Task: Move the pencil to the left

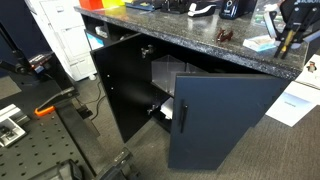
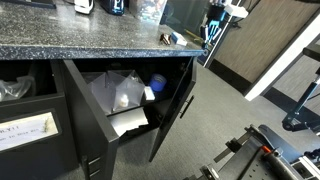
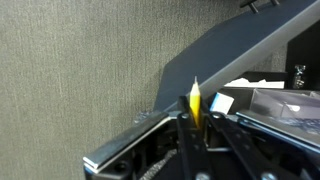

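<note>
The yellow pencil, upright out past the countertop's edge now, will be let go by my gripper on the countertop [image 1: 189,30] next to the small brown object, away from the white paper.
The yellow pencil [image 3: 194,103] stands upright between my gripper's [image 3: 196,122] two fingers in the wrist view, its sharpened tip pointing up past the fingertips. The gripper is shut on it. In both exterior views the gripper [image 1: 289,38] [image 2: 212,30] hangs just out past the edge of the dark speckled countertop [image 1: 170,32]. A thin yellowish stick, the pencil [image 1: 288,43], shows below the fingers in one of them. It is too small to make out in the exterior view from the other side.
A small white and blue box lies on the counter beside the gripper. A small brown object [image 1: 226,36] [image 2: 168,38] sits nearby. The cabinet doors [image 1: 215,120] [image 2: 178,105] below stand open. A paper [image 1: 295,102] lies on the floor.
</note>
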